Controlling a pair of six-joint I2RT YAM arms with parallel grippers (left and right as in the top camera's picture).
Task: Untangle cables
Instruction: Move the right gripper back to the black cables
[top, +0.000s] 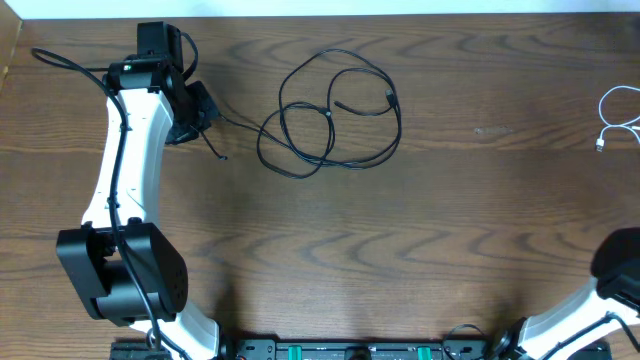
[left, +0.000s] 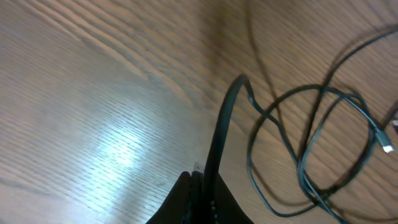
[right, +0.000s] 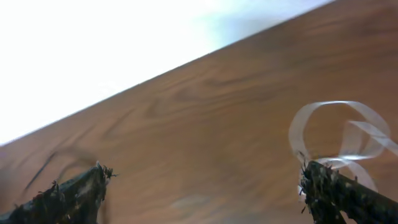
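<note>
The black cable's end, now held just beside the loops, will be let go by my left gripper on the bare wood (top: 230, 149) (left: 210, 129) next to the loose loops.
The long black cable (top: 335, 110) lies in loose overlapping loops at the table's middle back. My left gripper (top: 203, 118) is just left of the loops, shut on the cable near one end, with a short tail trailing below it. In the left wrist view the cable (left: 311, 124) rises from the shut jaws (left: 202, 186) and runs right into the loops. The white cable (top: 620, 118) lies apart at the far right edge. In the right wrist view my right gripper (right: 205, 186) is open wide and empty, with the white cable's loops (right: 364, 112) beside its right finger.
The left arm (top: 125, 170) stretches from the front left toward the back. Part of the right arm (top: 622, 265) shows at the front right corner. The table's back edge (top: 400, 14) runs close behind the black loops.
</note>
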